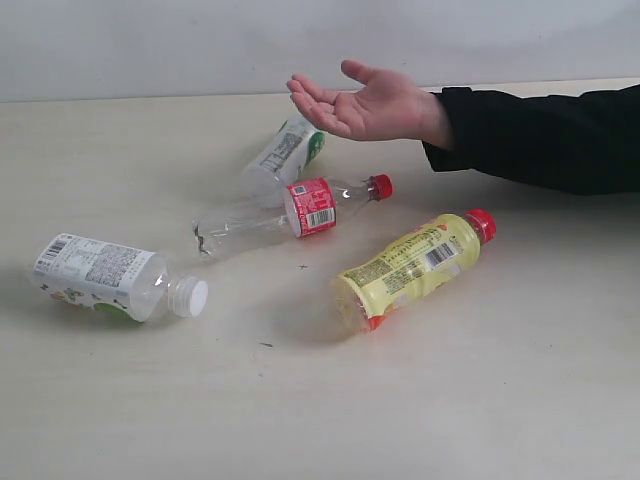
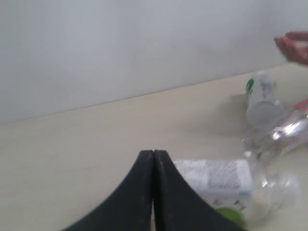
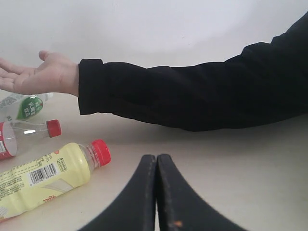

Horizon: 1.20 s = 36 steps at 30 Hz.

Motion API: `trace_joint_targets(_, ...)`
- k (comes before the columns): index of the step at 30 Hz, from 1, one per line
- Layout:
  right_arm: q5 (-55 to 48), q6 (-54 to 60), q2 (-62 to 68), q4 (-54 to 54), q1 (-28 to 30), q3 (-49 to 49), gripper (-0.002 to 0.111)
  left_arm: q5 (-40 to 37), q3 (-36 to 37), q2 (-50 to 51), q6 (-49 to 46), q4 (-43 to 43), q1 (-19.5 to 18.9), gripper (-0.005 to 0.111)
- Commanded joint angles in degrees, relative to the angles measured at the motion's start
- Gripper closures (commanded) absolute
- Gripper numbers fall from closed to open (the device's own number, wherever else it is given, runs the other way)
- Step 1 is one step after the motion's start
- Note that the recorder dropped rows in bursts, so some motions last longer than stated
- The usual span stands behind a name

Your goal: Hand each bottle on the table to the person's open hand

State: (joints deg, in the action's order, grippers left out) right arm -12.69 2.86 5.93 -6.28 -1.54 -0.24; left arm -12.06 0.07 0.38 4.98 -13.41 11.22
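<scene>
Next, my left gripper needs to go to the wide white-capped bottle and close around the bottle's label [image 1: 112, 270] [image 2: 227, 177], on the half nearer its white cap.
Four bottles lie on their sides on the beige table [image 1: 480, 400]. The wide white-capped bottle [image 1: 115, 278] is at the left, the slim red-label bottle [image 1: 300, 210] in the middle, the yellow red-capped bottle [image 1: 412, 265] to its right, and the green-white label bottle [image 1: 288, 150] sits behind, just under the person's open hand [image 1: 360, 102], held palm up. No gripper shows in the exterior view. My left gripper [image 2: 153, 155] is shut and empty, with the wide bottle [image 2: 216, 185] just beyond it. My right gripper [image 3: 156, 158] is shut and empty, beside the yellow bottle [image 3: 45, 175].
The person's black-sleeved forearm [image 1: 545, 135] stretches in from the right along the back of the table. A pale wall [image 1: 150, 40] rises behind the table's far edge. Bare tabletop lies along the front, below the bottles.
</scene>
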Motion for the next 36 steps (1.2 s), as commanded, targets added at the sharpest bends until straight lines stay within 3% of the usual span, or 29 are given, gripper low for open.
trace_joint_targets(1, 0.54, 0.07, 0.13, 0.32, 0.24, 0.24, 0.108, 8.16, -0.07, -0.38, 13.28, 13.87, 0.23, 0.106)
trace_joint_targets(5, 0.54, 0.07, 0.13, 0.32, 0.24, 0.24, 0.108, 16.34, -0.07, -0.38, 22.02, 15.07, 0.23, 0.106)
trace_joint_targets(14, 0.42, 0.07, 0.13, 0.32, 0.24, 0.24, 0.108, 34.60, -0.07, -0.38, 27.35, 14.58, 0.23, 0.106)
trace_joint_targets(16, 0.42, 0.07, 0.13, 0.32, 0.24, 0.24, 0.108, 35.71, -0.58, -0.38, 27.35, 13.05, 0.23, 0.106)
trace_joint_targets(19, 0.42, 0.07, 0.13, 0.32, 0.24, 0.24, 0.108, 31.28, -6.58, 1.29, 30.83, 3.60, 0.23, 0.106)
trace_joint_targets(25, 0.42, 0.07, 0.13, 0.32, 0.24, 0.24, 0.108, 25.98, -17.26, 16.93, 51.92, -27.19, 0.23, 0.106)
trace_joint_targets(30, 0.42, 0.07, 0.13, 0.32, 0.24, 0.24, 0.108, 27.97, -22.06, 34.46, 69.49, -50.02, 0.23, 0.106)
trace_joint_targets(36, 0.42, 0.07, 0.13, 0.32, 0.24, 0.24, 0.108, 33.82, -27.13, 54.32, 72.32, -65.07, 0.23, 0.106)
